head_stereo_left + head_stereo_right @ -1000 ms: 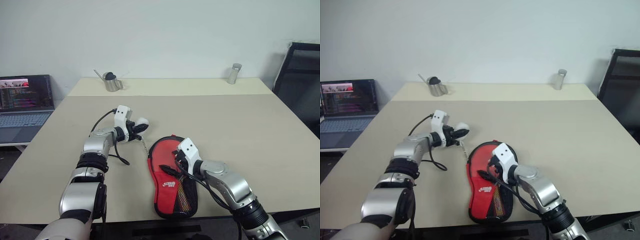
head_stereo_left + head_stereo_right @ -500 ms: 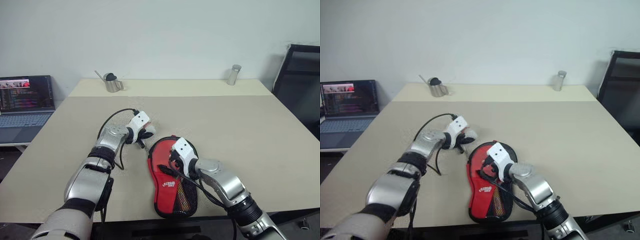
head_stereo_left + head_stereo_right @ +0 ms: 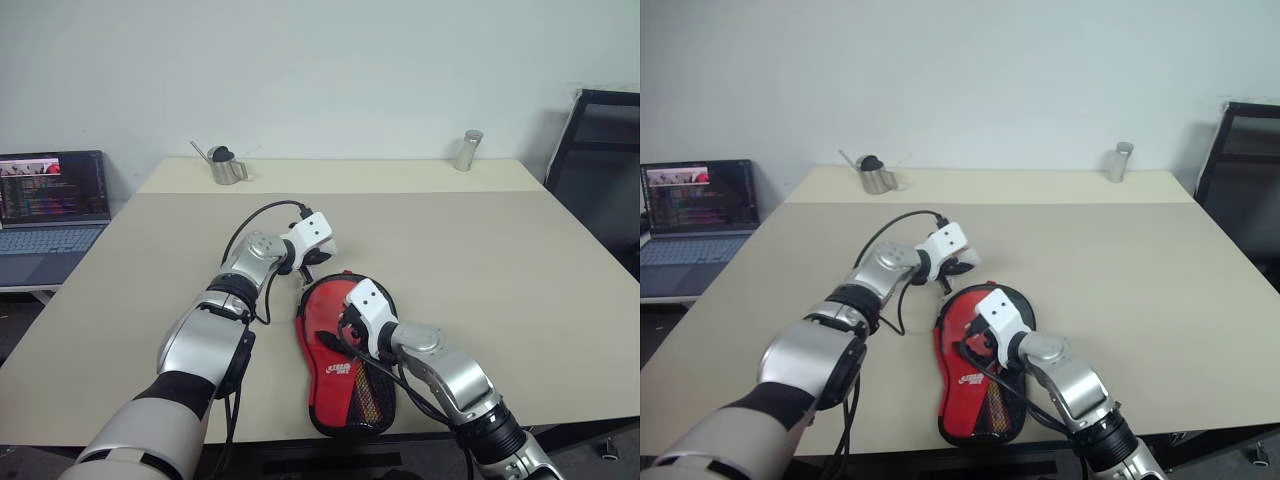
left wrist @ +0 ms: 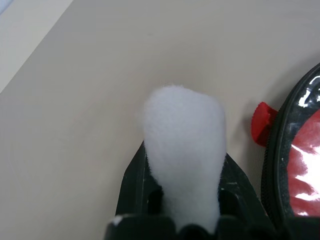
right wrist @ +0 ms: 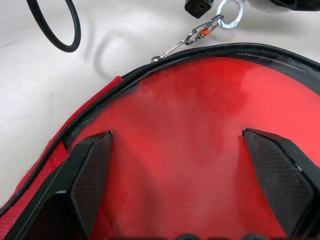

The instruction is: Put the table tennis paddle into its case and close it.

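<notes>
Next, my left gripper releases the white fuzzy zipper charm on the table (image 3: 401, 276) beyond the case's rim, toward the metal shaker.
The case (image 3: 320, 350) lies flat near the table's front edge, red side up, with its white logo and black mesh pocket toward me. The table tennis paddle is hidden. My right gripper (image 3: 346, 322) rests on the case's round end, open. Its two black fingers (image 5: 90, 170) are spread wide on the glossy red face (image 5: 185, 100). My left gripper (image 3: 318, 262) hangs just past the case's far rim, shut. The metal zipper pull (image 5: 220, 22), a ring on a small clip, runs from the black zipper edge up to it. A white fuzzy zipper charm is held between the left gripper's (image 4: 182, 165) fingertips.
A black cable (image 3: 250, 230) loops from my left wrist over the table (image 3: 450, 260). A steel cup (image 3: 226, 166) and a metal shaker (image 3: 466, 148) stand at the far edge. An open laptop (image 3: 50, 200) sits off to the left, a black chair (image 3: 600, 170) to the right.
My left gripper has swung right along the case's far rim, from its left side to above the round end, rolling as it went. The right gripper has stayed on the case.
</notes>
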You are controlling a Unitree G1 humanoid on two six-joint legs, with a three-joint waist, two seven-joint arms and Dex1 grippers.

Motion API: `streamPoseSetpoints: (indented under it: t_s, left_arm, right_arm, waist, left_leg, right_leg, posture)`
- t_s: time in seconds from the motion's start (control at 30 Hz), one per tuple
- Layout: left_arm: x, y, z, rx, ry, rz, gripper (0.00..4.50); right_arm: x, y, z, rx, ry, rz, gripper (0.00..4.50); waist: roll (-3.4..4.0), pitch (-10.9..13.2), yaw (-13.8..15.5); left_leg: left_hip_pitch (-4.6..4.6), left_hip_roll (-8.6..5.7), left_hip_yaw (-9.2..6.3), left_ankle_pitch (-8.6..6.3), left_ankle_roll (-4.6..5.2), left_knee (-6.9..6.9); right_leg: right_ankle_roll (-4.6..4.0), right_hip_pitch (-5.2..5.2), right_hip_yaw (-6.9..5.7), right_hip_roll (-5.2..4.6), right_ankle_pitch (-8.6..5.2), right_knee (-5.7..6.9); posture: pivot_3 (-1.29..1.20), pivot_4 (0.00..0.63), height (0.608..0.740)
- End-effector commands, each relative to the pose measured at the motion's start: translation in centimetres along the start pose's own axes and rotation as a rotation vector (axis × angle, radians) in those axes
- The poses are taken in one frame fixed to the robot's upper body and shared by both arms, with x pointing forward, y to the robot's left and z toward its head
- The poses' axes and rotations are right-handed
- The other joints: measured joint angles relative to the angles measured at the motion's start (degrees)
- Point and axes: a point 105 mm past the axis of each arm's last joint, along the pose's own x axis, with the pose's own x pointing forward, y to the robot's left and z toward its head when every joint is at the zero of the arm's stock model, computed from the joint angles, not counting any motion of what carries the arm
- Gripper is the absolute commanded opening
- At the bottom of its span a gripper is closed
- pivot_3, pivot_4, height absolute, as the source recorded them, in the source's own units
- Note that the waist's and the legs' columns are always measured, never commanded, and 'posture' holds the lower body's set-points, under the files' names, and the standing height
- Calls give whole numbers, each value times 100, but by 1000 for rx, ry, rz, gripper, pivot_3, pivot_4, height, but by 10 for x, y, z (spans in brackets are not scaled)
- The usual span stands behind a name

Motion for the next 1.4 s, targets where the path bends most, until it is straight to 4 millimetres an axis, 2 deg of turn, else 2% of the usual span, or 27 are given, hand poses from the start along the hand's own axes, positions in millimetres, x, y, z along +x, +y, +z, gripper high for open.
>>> streamPoseSetpoints:
  t_s: [0.03,0.27,0.43,0.77,1.03,1.2,1.4]
  left_arm:
    - [4,6,24,127,-24,30,466]
    - [10,16,49,331,-17,161,466]
    - [11,17,52,418,-1,189,466]
    - [18,7,57,625,30,159,466]
    - [23,5,74,790,36,196,466]
    - [29,0,91,853,-10,233,466]
    - [37,-17,124,911,-121,279,466]
  right_arm:
    - [2,9,-24,37,98,21,4500]
    - [4,18,-24,49,101,18,4500]
    - [5,22,-27,51,111,9,4500]
    - [5,26,-30,58,122,-25,4500]
    - [2,27,-34,70,134,-72,4500]
    - [0,34,-35,88,136,-79,4500]
    - [-4,43,-38,104,147,-76,4500]
  waist:
    - [0,0,0]
    - [0,0,2]
    - [-1,-1,2]
    - [-2,-1,-2]
    - [-3,-2,4]
    - [-3,-2,6]
    - [-4,-2,17]
  left_leg:
    - [0,1,-1,0,0,0]
    - [1,2,-1,0,0,0]
    - [2,2,1,0,0,-1]
    - [5,2,4,0,0,-1]
    - [4,0,4,0,0,-1]
    - [4,0,3,0,0,-1]
    - [1,-1,3,0,-1,-1]
  right_leg:
    - [0,0,0,0,0,0]
    - [1,0,0,0,0,2]
    - [1,0,2,0,-1,2]
    - [2,0,4,0,-1,5]
    - [2,0,3,-1,-1,4]
    - [3,0,3,-1,-2,4]
    - [3,0,3,-2,-2,0]
  posture:
    - [0,150,740]
    - [0,150,740]
    - [0,150,740]
    - [0,150,740]
    - [0,150,740]
    - [0,150,740]
    - [0,150,740]
